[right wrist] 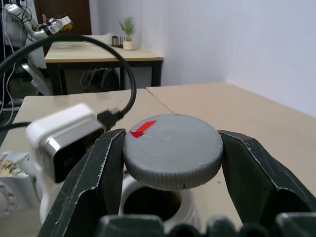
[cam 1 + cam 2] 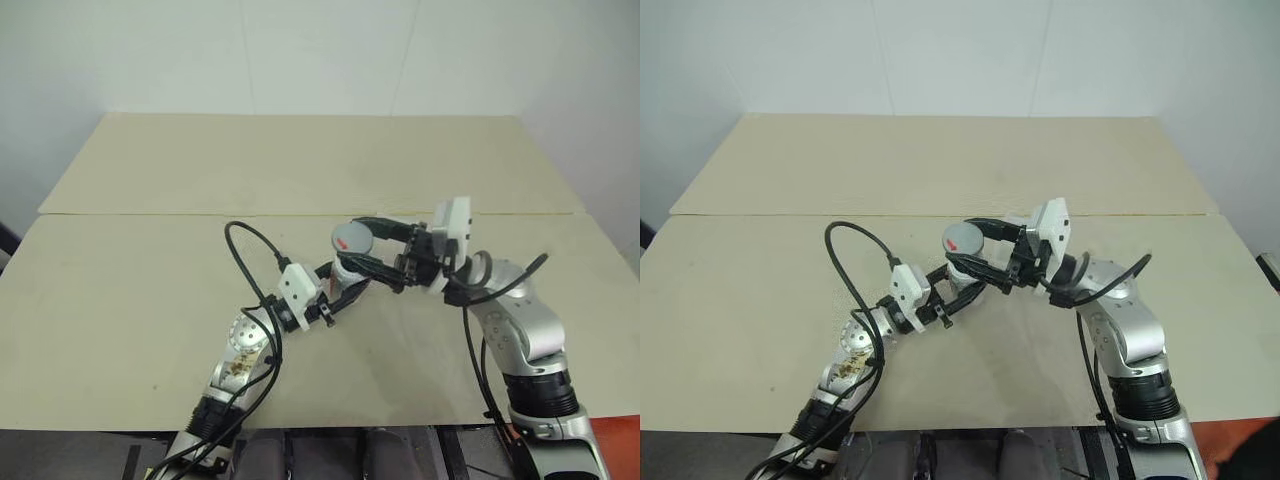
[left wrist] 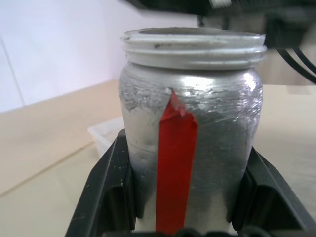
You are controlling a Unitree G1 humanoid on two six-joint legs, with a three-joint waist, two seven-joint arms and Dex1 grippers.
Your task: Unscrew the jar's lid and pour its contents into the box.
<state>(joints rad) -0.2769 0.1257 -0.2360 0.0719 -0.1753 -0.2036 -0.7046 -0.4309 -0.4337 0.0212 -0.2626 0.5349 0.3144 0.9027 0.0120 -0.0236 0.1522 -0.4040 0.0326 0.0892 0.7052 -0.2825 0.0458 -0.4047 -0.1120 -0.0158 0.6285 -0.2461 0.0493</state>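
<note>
Next, the right gripper releases the lid on the open near table (image 2: 471, 317), between the jar and the orange patch.
My left gripper (image 2: 345, 287) is shut on the jar (image 3: 190, 148), a silvery cylinder with a red stripe that stands upright between the black fingers (image 3: 111, 187). The jar's threaded mouth (image 1: 150, 205) is uncovered. Just above it hangs the lid (image 1: 173, 148), a grey disc with a small red mark, and my right gripper (image 2: 366, 243) is shut on its rim from the right. Both meet over the middle of the table (image 2: 150, 300). A corner of the clear box (image 3: 106, 134) shows on the table behind the jar.
The tan table has a seam (image 2: 120, 213) running across it, with open surface on both sides. A black cable (image 2: 250, 250) loops up from my left wrist. White walls stand behind the far edge.
</note>
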